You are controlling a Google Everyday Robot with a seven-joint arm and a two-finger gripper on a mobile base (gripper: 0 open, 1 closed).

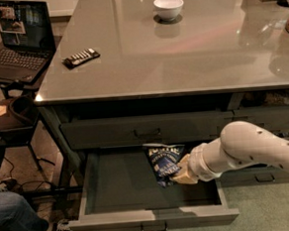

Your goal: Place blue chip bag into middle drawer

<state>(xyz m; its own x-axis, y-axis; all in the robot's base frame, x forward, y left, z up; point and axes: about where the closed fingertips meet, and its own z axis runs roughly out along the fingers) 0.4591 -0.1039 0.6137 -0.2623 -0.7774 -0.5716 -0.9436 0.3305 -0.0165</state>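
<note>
The robot's gripper needs to release the blue chip bag on the middle drawer's bottom (167, 180), halfway between the drawer's back and its front handle. The bag is now tilted in the air above that open drawer.
The blue chip bag (163, 162) is held tilted in the air above the open middle drawer (115, 186), a little right of its middle, white band up. My gripper (181, 174) reaches in from the right on the white arm (246, 147) and is shut on the bag's lower right edge. The tan fingers (184, 170) press against the foil. The drawer is pulled well out; its light grey front with a small bar handle (154, 229) is at the bottom of the view.
A closed wide drawer (140, 130) sits just above the open one, under the grey tabletop (180, 60). On top lie a black remote (81, 57) and a white bowl (168, 7). A laptop (15, 39) and a person's leg (15, 221) are at the left.
</note>
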